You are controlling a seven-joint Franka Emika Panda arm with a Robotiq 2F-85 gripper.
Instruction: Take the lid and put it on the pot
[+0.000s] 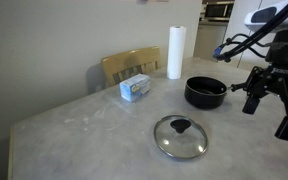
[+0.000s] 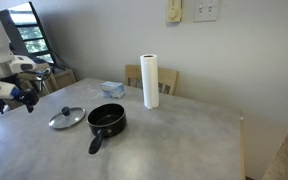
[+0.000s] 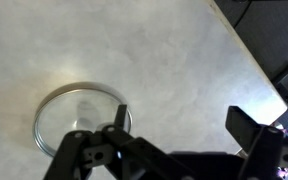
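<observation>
The glass lid's black knob (image 1: 181, 125) is next for my gripper, which should go there and close on it, so the lid can be lifted toward the pot.
The glass lid (image 1: 180, 136) with its black knob lies flat on the grey table, also in an exterior view (image 2: 67, 117) and at the lower left of the wrist view (image 3: 76, 122). The black pot (image 1: 205, 92) stands uncovered beside it, its long handle toward the table edge (image 2: 105, 122). My gripper (image 1: 267, 104) hangs open and empty in the air above the table, apart from the lid; it also shows in an exterior view (image 2: 24, 97). In the wrist view its fingers (image 3: 182, 122) are spread wide above bare table, the lid to their left.
A tall white paper-towel roll (image 1: 174, 52) stands at the far edge behind the pot. A small blue-and-white box (image 1: 136, 88) lies near a wooden chair back (image 1: 130, 64). The table edge (image 3: 252, 60) runs close past the gripper.
</observation>
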